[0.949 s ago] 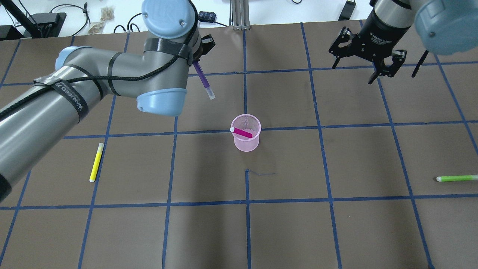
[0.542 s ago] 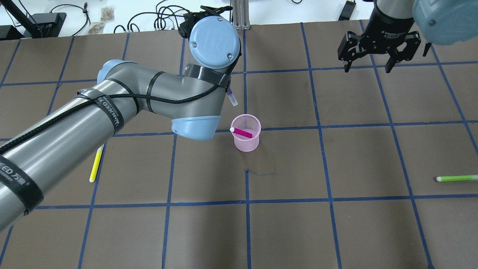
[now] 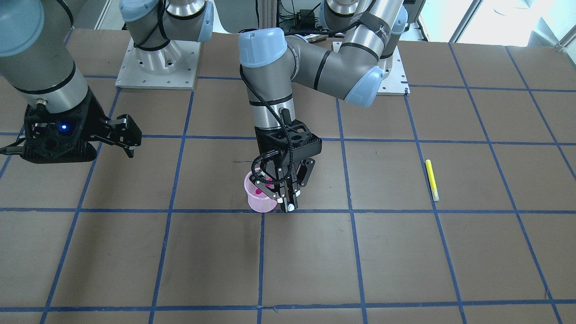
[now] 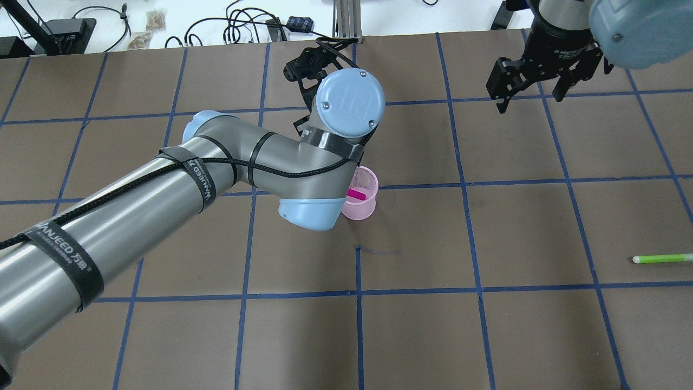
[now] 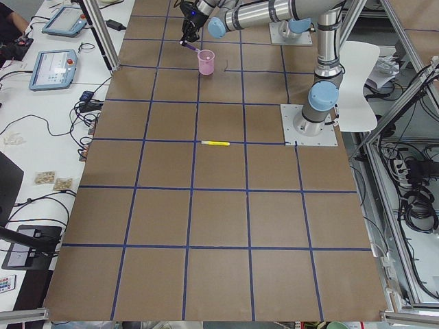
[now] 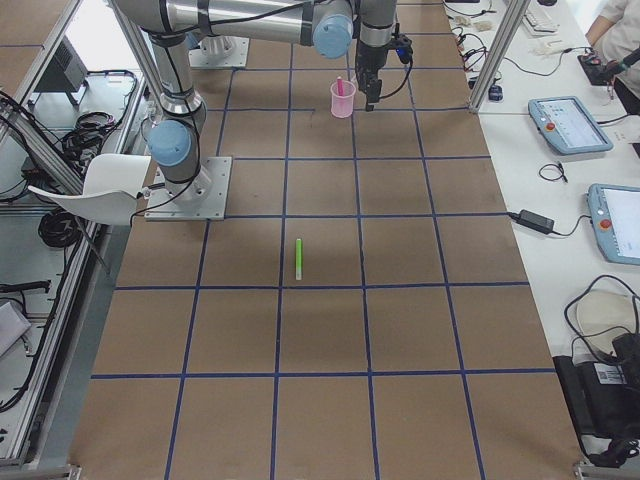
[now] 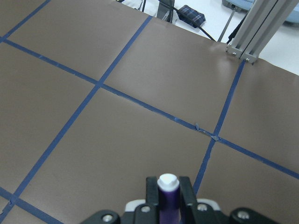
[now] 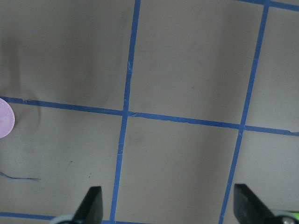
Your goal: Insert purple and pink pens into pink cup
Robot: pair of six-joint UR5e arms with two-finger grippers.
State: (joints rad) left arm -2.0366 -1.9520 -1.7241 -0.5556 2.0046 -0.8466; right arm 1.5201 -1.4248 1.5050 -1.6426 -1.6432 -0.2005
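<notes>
The robot's left gripper should release the purple pen inside the pink cup (image 3: 267, 192), next to the pink pen. The purple pen now hangs beside the cup's rim.
The pink mesh cup (image 4: 361, 205) stands near the table's middle, with the pink pen (image 4: 357, 193) leaning inside it. It also shows in the front view (image 3: 257, 201). My left gripper (image 3: 288, 201) is shut on the purple pen (image 7: 167, 195), which it holds tip down. The pen's white end (image 3: 291, 207) hangs just beside the cup's rim, on the side away from the robot. In the overhead view my left wrist hides the pen and part of the cup. My right gripper (image 4: 533, 95) is open and empty, raised at the far right.
A yellow pen (image 3: 432, 180) lies on the table on my left side. A green pen (image 4: 663, 258) lies near the right edge. Cables and a metal post (image 4: 346, 21) sit beyond the table's far edge.
My left arm has swung right and carried the purple pen from the far left-centre to right beside the cup. My right gripper has turned and shifted slightly, still open.
</notes>
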